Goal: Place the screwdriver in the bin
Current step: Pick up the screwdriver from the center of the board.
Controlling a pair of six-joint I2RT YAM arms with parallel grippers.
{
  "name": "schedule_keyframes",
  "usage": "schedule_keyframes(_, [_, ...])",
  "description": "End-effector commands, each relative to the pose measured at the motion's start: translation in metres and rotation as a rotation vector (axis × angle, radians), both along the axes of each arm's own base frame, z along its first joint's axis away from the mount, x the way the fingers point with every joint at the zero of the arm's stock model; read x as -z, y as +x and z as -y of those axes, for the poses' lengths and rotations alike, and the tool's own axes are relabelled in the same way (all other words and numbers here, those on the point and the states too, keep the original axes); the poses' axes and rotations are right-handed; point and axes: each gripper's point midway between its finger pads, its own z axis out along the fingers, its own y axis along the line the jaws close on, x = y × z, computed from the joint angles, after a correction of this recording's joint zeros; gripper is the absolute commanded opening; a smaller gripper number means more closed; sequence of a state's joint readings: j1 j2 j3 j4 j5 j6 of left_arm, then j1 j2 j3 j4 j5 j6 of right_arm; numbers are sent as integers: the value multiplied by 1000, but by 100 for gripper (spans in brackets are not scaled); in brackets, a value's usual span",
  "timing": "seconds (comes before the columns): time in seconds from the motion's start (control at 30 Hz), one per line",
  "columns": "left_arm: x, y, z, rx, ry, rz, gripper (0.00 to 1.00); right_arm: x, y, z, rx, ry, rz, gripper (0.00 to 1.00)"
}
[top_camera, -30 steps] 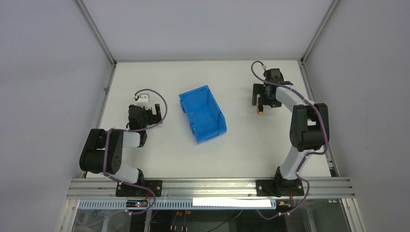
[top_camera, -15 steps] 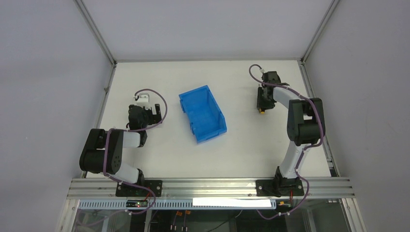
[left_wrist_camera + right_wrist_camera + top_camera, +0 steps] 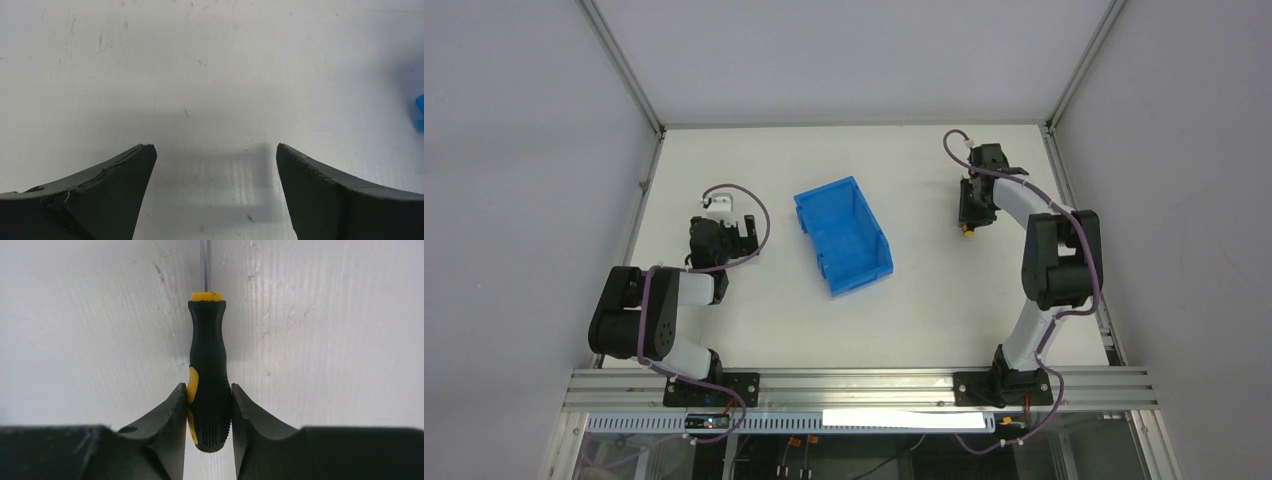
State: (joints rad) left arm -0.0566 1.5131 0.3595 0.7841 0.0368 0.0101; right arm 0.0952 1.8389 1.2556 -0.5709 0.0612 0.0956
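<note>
The robot's right gripper needs to lay the screwdriver lengthwise along the blue bin's bottom (image 3: 848, 240), with the handle toward the near short side of the bin.
The screwdriver (image 3: 207, 355) has a black and yellow handle and a thin metal shaft, and it is held just above the white table at the far right. My right gripper (image 3: 208, 386) is shut on the butt end of that handle, one finger pressed to each side. From above, the right gripper (image 3: 970, 212) hides most of the tool, and only the yellow end of the screwdriver (image 3: 966, 231) sticks out. The blue bin (image 3: 861, 279) stands mid-table, left of the right gripper and apart from it. My left gripper (image 3: 215, 148) is open over bare table, with nothing between its fingers.
A sliver of the bin (image 3: 420, 112) shows at the right edge of the left wrist view. The left gripper (image 3: 722, 235) rests left of the bin. Metal frame posts and grey walls border the table on the left, right and back.
My right gripper has gone from open around the screwdriver's handle to shut on it. The left arm and the bin have not moved.
</note>
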Motion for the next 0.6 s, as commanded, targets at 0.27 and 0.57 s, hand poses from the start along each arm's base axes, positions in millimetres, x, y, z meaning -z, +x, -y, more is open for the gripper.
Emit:
schedule_keyframes(0.27, [-17, 9, -2, -3, -13, 54, 100, -182, -6, -3, -29, 43, 322, 20])
schedule_keyframes(0.57, [-16, 9, -2, -4, -14, 52, 100, -271, -36, -4, -39, 68, 464, 19])
